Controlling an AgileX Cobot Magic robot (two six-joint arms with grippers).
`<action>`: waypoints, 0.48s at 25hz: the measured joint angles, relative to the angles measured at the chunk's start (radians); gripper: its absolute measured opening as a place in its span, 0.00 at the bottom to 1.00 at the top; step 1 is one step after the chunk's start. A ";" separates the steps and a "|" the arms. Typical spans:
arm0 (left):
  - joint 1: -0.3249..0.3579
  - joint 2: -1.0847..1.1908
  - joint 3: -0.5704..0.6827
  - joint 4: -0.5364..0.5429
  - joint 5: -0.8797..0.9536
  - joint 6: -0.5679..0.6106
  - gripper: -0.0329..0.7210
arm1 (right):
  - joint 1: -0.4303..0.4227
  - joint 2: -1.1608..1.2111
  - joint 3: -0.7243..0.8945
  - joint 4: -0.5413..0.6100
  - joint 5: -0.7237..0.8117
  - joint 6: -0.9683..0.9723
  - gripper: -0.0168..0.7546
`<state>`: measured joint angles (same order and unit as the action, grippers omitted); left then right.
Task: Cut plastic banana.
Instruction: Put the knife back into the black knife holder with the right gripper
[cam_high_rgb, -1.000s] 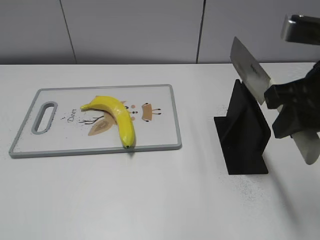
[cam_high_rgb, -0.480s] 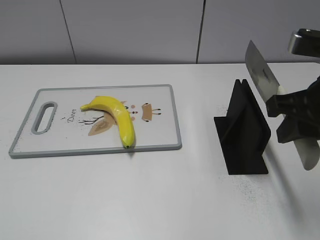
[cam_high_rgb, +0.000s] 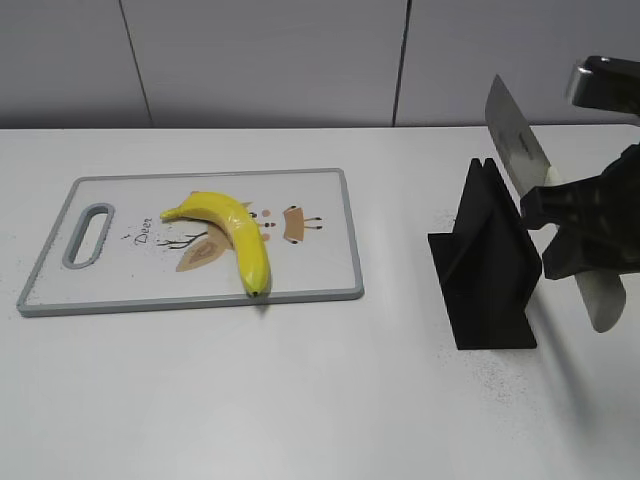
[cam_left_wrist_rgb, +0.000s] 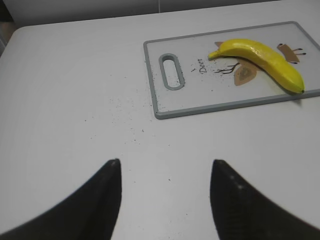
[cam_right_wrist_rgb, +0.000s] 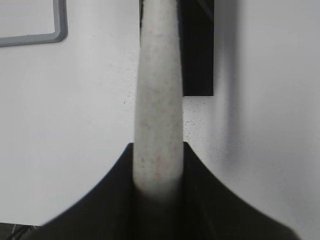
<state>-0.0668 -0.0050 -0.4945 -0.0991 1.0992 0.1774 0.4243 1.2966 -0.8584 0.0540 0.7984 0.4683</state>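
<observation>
My right gripper is to let go of the knife between the slanted panels of the black knife stand (cam_high_rgb: 523, 243) (cam_right_wrist_rgb: 177, 41). The knife is now in the air above the stand.
A yellow plastic banana (cam_high_rgb: 232, 232) lies on a white cutting board with a grey rim (cam_high_rgb: 345, 230); both also show in the left wrist view, the banana (cam_left_wrist_rgb: 262, 57) on the board (cam_left_wrist_rgb: 200, 111). My right gripper (cam_high_rgb: 580, 235) is shut on the pale handle (cam_right_wrist_rgb: 157, 110) of a knife (cam_high_rgb: 515, 140), held in the air just above and right of the black knife stand (cam_high_rgb: 490, 265), blade pointing up and left. My left gripper (cam_left_wrist_rgb: 165, 167) is open and empty over bare table, near and left of the board.
The black knife stand (cam_right_wrist_rgb: 197, 50) stands on the white table to the right of the board. A grey wall panel runs along the back. Fine dark specks lie on the table by the stand and by the board's handle hole (cam_left_wrist_rgb: 171, 71).
The right gripper with the knife shifted right and then slightly back left and down; the blade tilted more upright. Banana and board have not moved.
</observation>
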 joint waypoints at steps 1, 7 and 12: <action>0.000 0.000 0.000 0.000 0.000 0.000 0.77 | 0.000 0.006 0.000 -0.005 -0.001 0.000 0.27; 0.000 0.000 0.000 0.000 -0.001 0.000 0.77 | 0.000 0.053 0.000 -0.021 -0.003 -0.006 0.26; 0.000 0.000 0.000 0.000 -0.002 0.000 0.77 | 0.000 0.086 0.000 -0.030 -0.014 -0.048 0.26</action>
<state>-0.0668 -0.0050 -0.4945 -0.0991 1.0969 0.1774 0.4243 1.3831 -0.8584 0.0240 0.7846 0.4198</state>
